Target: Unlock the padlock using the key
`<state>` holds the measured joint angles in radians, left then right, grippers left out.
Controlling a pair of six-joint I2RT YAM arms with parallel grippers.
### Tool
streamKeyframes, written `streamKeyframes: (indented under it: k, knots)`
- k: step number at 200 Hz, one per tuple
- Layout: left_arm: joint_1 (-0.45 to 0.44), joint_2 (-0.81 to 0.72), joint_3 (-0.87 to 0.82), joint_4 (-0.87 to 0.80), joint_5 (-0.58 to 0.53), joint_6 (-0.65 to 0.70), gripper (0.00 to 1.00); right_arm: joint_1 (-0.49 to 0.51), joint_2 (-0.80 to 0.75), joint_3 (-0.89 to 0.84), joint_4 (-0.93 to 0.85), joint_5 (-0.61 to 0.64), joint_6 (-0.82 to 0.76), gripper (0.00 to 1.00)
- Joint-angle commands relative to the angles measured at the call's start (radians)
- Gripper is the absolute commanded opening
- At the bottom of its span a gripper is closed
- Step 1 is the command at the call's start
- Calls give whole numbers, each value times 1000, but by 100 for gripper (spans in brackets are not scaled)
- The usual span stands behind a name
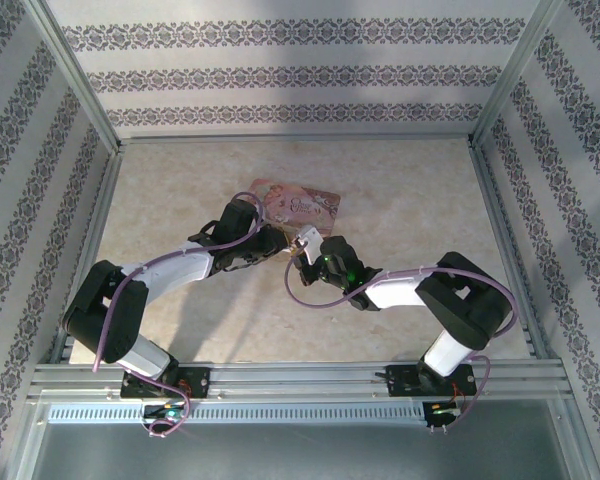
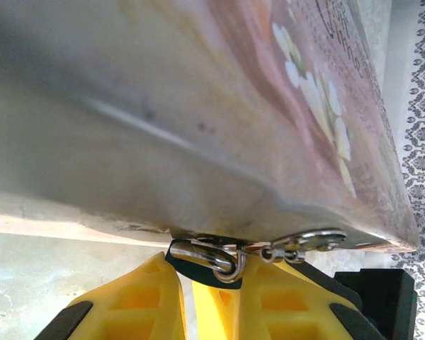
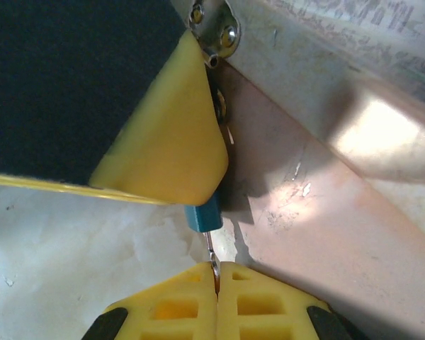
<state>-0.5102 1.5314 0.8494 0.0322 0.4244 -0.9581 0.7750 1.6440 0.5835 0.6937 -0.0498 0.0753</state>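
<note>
I should open my left gripper, which holds the padlock by its narrow sides, back off and take the padlock's broad sides (image 3: pixel 205 214) before the key turns.
The padlock (image 3: pixel 204 214) has a small teal body and hangs by its silvery shackle (image 2: pixel 219 259) from the hasp (image 2: pixel 308 242) of the pink tin (image 1: pixel 298 204). My left gripper (image 2: pixel 209 275) is shut on the padlock body, its yellow fingers (image 2: pixel 142 297) on either side of it. The key (image 3: pixel 212 249) is a thin silvery blade whose tip meets the underside of the padlock. My right gripper (image 3: pixel 217 275) is shut on the key's head, just below the padlock. In the top view the two grippers, left (image 1: pixel 272 243) and right (image 1: pixel 305 258), meet at the tin's near edge.
The tin's metal side (image 3: pixel 319 120) rises close behind the padlock and to its right. Pale marbled table surface (image 1: pixel 400 220) lies around the tin. Patterned walls (image 1: pixel 280 75) enclose the table, and an aluminium rail (image 1: pixel 300 380) runs along the near edge.
</note>
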Motion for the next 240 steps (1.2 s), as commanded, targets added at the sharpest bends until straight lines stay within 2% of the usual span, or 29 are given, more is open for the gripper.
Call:
streamKeyframes:
  k: [1, 38, 101, 160, 240]
  knots:
    - [-18, -30, -10, 67, 83, -30, 18, -2, 4, -1, 204, -33, 20, 0]
    - [-19, -26, -9, 83, 93, -44, 18, -9, 21, -10, 304, -59, 27, 0]
    - [-28, -11, -13, 106, 106, -61, 18, -11, 53, 22, 377, -83, 21, 0]
    - [-31, 39, -40, 164, 102, -73, 18, -20, 72, 15, 372, -70, 44, 0]
    - [-27, 97, -62, 219, 63, -56, 28, 8, 194, -10, 425, 13, 253, 0]
